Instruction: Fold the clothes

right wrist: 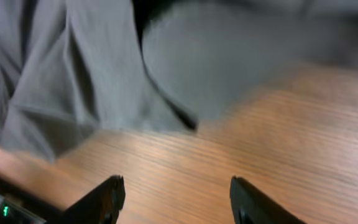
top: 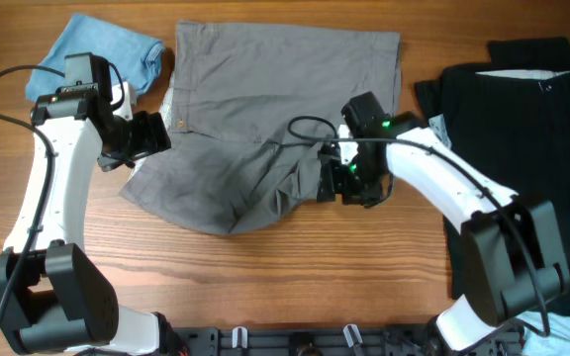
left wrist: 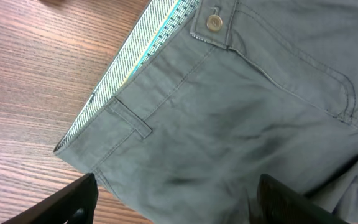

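Observation:
The near leg of the grey shorts is bunched up toward the waistband, so I should grab its hem corner [top: 311, 190] with my right gripper and pull the leg straight before I fold.
The grey shorts [top: 265, 109] lie spread on the wooden table, waistband to the left with its button [left wrist: 214, 22] and a striped inner lining [left wrist: 135, 56]; the lower part is rumpled. My left gripper [top: 154, 133] is open and empty, hovering over the waistband's left edge [left wrist: 178, 193]. My right gripper [top: 336, 183] is open and empty over bare wood [right wrist: 176, 196], just beside the shorts' right leg hem [right wrist: 166, 81]. A light-blue garment [top: 107, 49] lies at the far left. Black clothes [top: 522, 119] lie at the right.
The wooden table [top: 295, 277] shows bare along the front. The black clothes reach the right edge. A cable [top: 305, 127] from the right arm loops over the shorts.

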`<action>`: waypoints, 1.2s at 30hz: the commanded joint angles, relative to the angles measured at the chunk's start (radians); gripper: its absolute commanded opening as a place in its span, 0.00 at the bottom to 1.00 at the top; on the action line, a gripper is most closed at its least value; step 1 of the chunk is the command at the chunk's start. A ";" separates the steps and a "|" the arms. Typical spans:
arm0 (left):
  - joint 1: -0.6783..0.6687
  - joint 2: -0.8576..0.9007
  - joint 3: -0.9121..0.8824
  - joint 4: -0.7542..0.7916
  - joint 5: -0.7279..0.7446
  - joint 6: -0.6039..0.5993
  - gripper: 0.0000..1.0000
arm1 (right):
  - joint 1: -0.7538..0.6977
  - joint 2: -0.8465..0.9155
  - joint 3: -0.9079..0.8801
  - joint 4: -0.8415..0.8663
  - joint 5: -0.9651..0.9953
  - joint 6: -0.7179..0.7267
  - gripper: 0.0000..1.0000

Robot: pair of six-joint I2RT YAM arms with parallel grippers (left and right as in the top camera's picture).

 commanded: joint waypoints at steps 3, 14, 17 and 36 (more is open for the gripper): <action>0.000 -0.024 -0.006 0.004 -0.008 0.005 0.82 | 0.029 0.010 -0.051 0.140 -0.039 0.086 0.60; 0.000 -0.024 -0.006 0.002 -0.008 0.005 0.82 | 0.036 0.010 -0.052 0.178 0.034 0.111 0.71; 0.000 -0.024 -0.006 0.002 -0.008 0.005 0.82 | 0.036 0.010 -0.058 0.159 0.038 0.120 0.73; 0.000 -0.024 -0.006 -0.016 -0.009 0.005 0.83 | 0.027 0.025 -0.050 0.160 -0.042 0.146 0.04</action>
